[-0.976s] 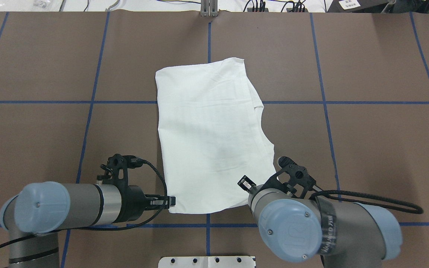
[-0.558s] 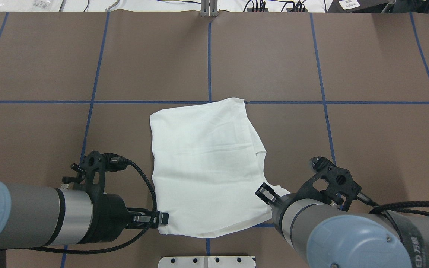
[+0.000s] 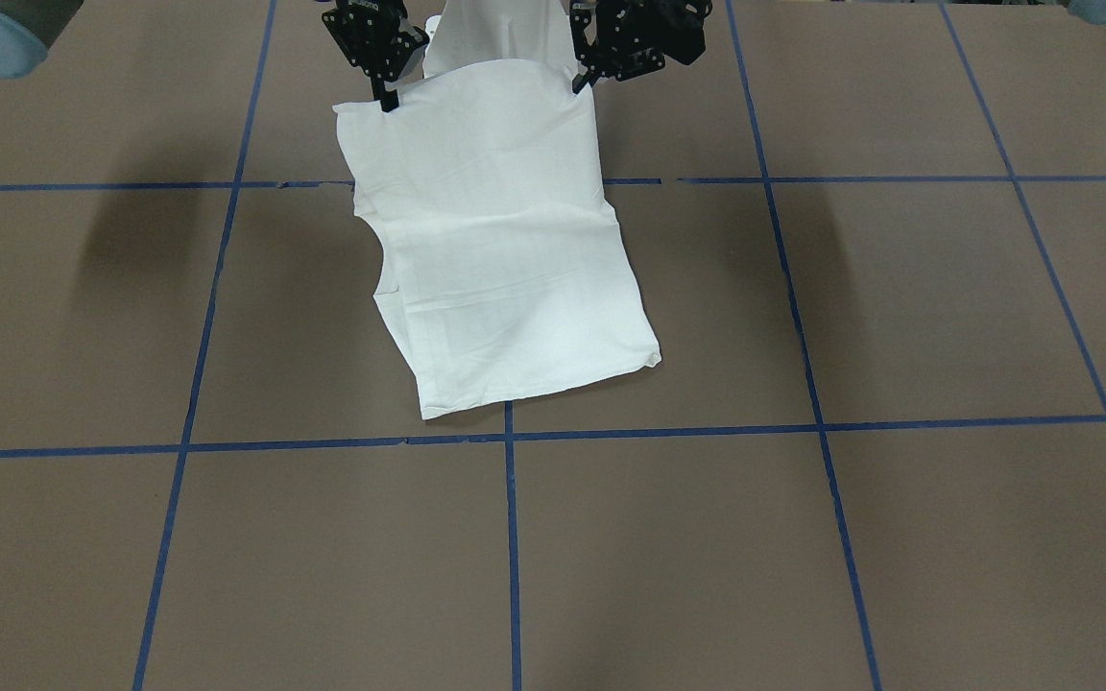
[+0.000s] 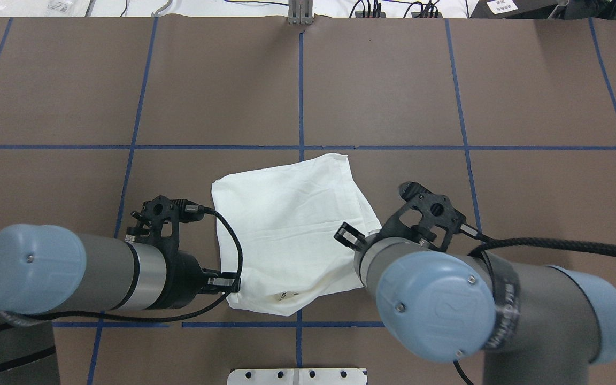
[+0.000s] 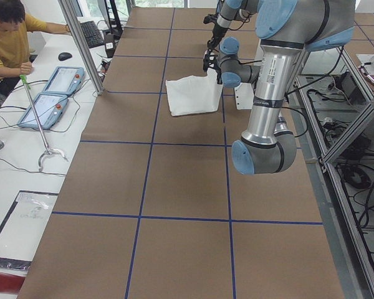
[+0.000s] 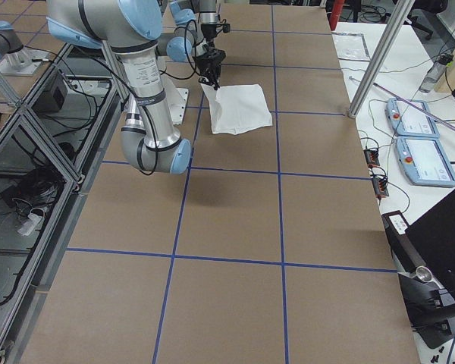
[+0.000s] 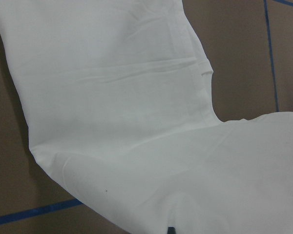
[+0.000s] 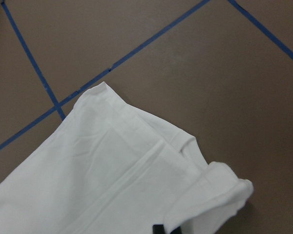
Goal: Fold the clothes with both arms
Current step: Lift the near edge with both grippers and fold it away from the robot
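Observation:
I will release the white shirt's near corner with my left gripper on top of the shirt, short of the far corner (image 3: 649, 351) along the same side.
The white shirt (image 4: 286, 230) is folded into a rectangle, plain side up. A bit of black print (image 4: 281, 295) peeks out at its near edge. My left gripper (image 4: 233, 283) is shut on the near left corner. My right gripper (image 3: 385, 96) is shut on the other near corner and is visible beside its wrist in the overhead view. In the front-facing view the left gripper (image 3: 577, 84) and the right one hold the near edge up, while the far part of the shirt (image 3: 515, 288) lies on the table. Both wrist views show the cloth (image 7: 136, 97) (image 8: 112, 185) hanging below.
The brown table (image 4: 527, 96) carries a grid of blue tape lines. The white pedestal plate (image 4: 297, 376) sits at the near edge. An operator (image 5: 6, 37) and two teach pendants (image 5: 50, 93) are beyond the far side of the table.
The shirt has been dragged toward the robot, so its far edge now lies nearer. Both grippers have lifted the near edge, and black print now shows underneath.

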Tool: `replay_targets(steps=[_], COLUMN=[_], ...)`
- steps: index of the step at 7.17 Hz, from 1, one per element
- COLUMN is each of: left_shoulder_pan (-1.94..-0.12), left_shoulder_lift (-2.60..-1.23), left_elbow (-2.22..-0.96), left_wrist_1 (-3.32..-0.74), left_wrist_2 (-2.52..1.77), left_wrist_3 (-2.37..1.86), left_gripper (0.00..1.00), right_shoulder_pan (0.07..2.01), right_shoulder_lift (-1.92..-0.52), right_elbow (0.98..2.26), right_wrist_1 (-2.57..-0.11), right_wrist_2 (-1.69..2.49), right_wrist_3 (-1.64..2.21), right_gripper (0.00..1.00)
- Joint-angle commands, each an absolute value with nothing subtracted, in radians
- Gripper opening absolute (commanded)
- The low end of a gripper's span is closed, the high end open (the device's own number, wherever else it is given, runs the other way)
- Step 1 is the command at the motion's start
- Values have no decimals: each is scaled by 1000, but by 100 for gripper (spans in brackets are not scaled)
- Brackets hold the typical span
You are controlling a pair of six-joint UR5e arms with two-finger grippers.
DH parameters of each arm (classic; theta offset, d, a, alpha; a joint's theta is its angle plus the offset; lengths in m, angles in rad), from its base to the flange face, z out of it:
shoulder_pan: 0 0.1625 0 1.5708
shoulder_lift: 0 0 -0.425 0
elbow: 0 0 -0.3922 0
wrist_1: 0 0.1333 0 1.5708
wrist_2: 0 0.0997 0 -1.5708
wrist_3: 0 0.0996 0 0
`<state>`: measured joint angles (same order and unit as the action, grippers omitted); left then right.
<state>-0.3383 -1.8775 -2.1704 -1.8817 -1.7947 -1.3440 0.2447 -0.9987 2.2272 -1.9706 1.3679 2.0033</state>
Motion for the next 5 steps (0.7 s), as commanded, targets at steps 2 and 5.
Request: replay_targets(steps=[2,5], left_shoulder_pan=[-426,-524], left_shoulder_lift=[-1911,-1991], left_elbow=[-2030,-1903], left_wrist_1=[-1887,-1888], left_wrist_2=[-1789,-1790], left_wrist_3=[-1273,-1243], left_gripper=[0,0], right_shoulder_pan=[380,443], right_shoulder_lift=[-959,-887], right_elbow=[1905,1757], right_wrist_1=[-1630,-1585], right_wrist_2=[1368,1371], right_wrist_3=[1878,1818], right_gripper=[0,0])
